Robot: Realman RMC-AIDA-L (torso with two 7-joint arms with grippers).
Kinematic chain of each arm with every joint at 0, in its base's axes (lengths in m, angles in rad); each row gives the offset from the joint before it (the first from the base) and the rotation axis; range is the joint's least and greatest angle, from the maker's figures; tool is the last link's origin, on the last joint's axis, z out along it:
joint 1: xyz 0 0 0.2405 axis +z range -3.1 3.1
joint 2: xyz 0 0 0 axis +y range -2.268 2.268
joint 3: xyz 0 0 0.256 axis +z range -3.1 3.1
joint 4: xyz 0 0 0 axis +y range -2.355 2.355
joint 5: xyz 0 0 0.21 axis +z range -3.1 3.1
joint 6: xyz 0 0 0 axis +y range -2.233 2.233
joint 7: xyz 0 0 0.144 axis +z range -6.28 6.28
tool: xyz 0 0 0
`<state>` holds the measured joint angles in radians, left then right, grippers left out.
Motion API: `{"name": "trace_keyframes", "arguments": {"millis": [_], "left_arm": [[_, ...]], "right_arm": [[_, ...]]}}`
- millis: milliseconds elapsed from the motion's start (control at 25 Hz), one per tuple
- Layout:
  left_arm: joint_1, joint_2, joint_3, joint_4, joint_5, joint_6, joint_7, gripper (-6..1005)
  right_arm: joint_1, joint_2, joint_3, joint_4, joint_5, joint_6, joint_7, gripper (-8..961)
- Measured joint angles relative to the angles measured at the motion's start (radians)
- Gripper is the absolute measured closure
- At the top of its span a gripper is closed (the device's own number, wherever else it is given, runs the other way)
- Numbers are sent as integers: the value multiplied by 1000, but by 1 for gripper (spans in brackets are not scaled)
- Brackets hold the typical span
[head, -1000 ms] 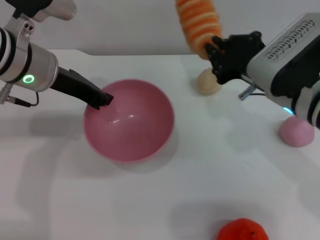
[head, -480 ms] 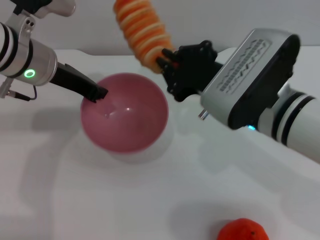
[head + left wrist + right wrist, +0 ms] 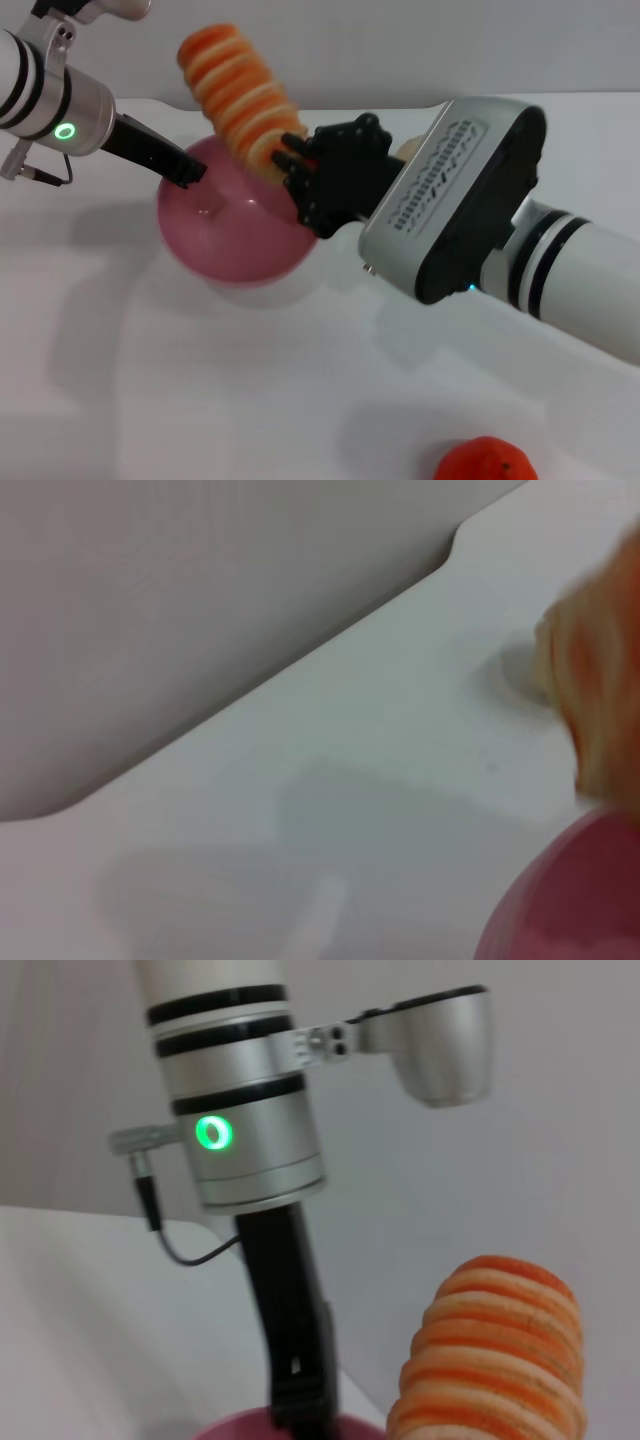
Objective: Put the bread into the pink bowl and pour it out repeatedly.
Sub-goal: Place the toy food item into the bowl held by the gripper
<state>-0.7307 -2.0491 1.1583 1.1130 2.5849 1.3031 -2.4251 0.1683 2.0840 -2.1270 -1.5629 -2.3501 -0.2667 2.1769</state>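
Next, my right gripper releases the bread across the middle of the pink bowl (image 3: pixel 249 202), close beside my left gripper.
The bread (image 3: pixel 238 100), a ridged roll with orange and cream stripes, is held slanted over the far rim of the pink bowl (image 3: pixel 205 250). My right gripper (image 3: pixel 287 162) is shut on the roll's lower end, above the bowl's right side. My left gripper (image 3: pixel 192 172) is shut on the bowl's far-left rim. The right wrist view looks along the bread (image 3: pixel 495 1360) at the left gripper (image 3: pixel 300 1380) and a sliver of the bowl (image 3: pixel 240 1430). In the left wrist view, the bread (image 3: pixel 598 680) is a blur beside the bowl's edge (image 3: pixel 570 905).
An orange fruit (image 3: pixel 486 463) lies at the table's front edge. The bulky right arm (image 3: pixel 470 220) reaches across the table's middle from the right. A rounded table edge (image 3: pixel 230 695) runs along the back.
My right gripper has carried the bread leftward from the far right until it hangs over the bowl. The left gripper and bowl have shifted slightly left.
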Motion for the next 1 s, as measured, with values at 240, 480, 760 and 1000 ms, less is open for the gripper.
{"name": "trace_keyframes", "arguments": {"millis": [240,480,760,1000], "left_arm": [[-4,-1,-5,1,6,-4,-2,957],[-4,-2,-13,2,4,1,-2,958],[-4,-3,-10,2,0,6,-2,957],[-3,-5,-7,0,0,8,-2,958]], "right_arm": [[17,-1,-17,40,4,3,1,852],[18,-1,-24,51,6,5,5,854],[28,-4,-39,64,5,-6,1,844],[29,-4,-42,69,2,-7,0,642]]}}
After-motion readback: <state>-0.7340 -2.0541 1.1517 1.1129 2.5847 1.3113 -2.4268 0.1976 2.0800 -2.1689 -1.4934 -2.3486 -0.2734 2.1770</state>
